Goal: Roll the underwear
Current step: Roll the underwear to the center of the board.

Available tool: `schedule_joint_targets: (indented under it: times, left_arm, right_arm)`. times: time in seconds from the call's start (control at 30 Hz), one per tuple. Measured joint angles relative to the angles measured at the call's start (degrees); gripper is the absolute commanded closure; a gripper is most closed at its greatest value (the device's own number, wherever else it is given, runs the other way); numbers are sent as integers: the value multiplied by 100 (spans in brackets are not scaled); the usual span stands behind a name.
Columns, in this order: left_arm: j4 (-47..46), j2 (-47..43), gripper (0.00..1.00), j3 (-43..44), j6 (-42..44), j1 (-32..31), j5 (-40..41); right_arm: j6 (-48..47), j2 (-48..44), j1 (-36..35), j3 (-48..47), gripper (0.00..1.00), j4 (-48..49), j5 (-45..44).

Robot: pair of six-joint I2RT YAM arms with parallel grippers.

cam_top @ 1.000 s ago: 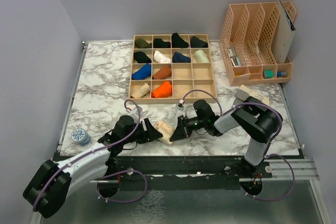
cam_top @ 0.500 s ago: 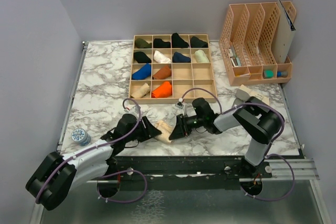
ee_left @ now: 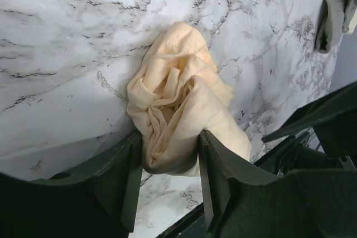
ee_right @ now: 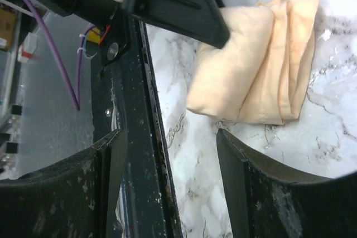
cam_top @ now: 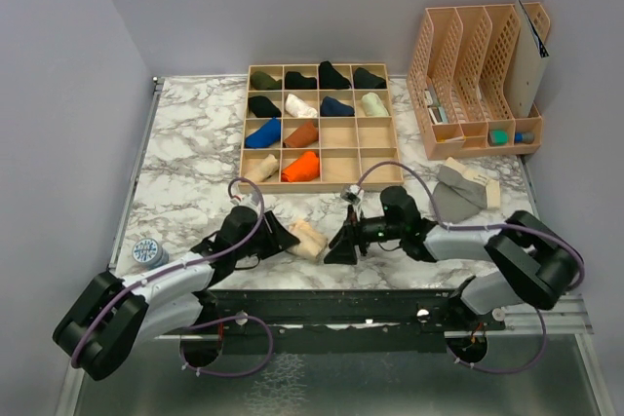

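Part of the beige underwear still lies flat beside the roll, so I will pinch the roll's free end (ee_right: 206, 105) with my right gripper, then let go with my left gripper and turn the roll further.
The pale beige underwear (cam_top: 311, 239) lies bunched into a loose roll near the table's front edge. My left gripper (cam_top: 284, 238) is shut on its near end. In the left wrist view both fingers press into the beige cloth (ee_left: 178, 110) around my left gripper (ee_left: 167, 168). My right gripper (cam_top: 338, 245) stands open just right of the roll, apart from it. The right wrist view shows the folded beige roll (ee_right: 262, 65) beyond the empty gap of my right gripper (ee_right: 167, 143). The grey underwear with a cream band (cam_top: 460, 192) lies flat at the right, also as grey underwear (ee_left: 334, 9).
A wooden grid tray (cam_top: 242, 129) holding several rolled garments stands at the back centre. A wooden file organizer (cam_top: 478, 75) is at the back right. A small blue-patterned round tin (cam_top: 149, 252) sits at the front left. The table's dark front rail (ee_right: 134, 154) runs close below both grippers.
My right gripper has let go of the beige roll, opened wide and drawn back to the right. My left gripper has closed tighter on the roll.
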State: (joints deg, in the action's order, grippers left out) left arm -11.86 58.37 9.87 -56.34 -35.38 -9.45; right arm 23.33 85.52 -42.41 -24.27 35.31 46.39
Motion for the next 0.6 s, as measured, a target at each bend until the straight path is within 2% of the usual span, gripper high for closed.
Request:
schedule_joint_targets:
  times: [0.13,0.33,0.4,0.6]
  left_arm:
    - [59,96,51,90,2,0,-2]
    - [306,210,51,280,7,-2,-2]
    - [350,227,51,308,4,-2,-2]
    - [498,304,51,424,7,-11,-4]
  right_arm:
    - [-833,-960,-177,374,31,-50,-551]
    - [-2949,-2083,-1268,601,33,-116,-2116]
    - [-3600,-2142,-1587,671,39,-74,-2616]
    - [-5147,-1558,-2118,625,43,-72,-3241]
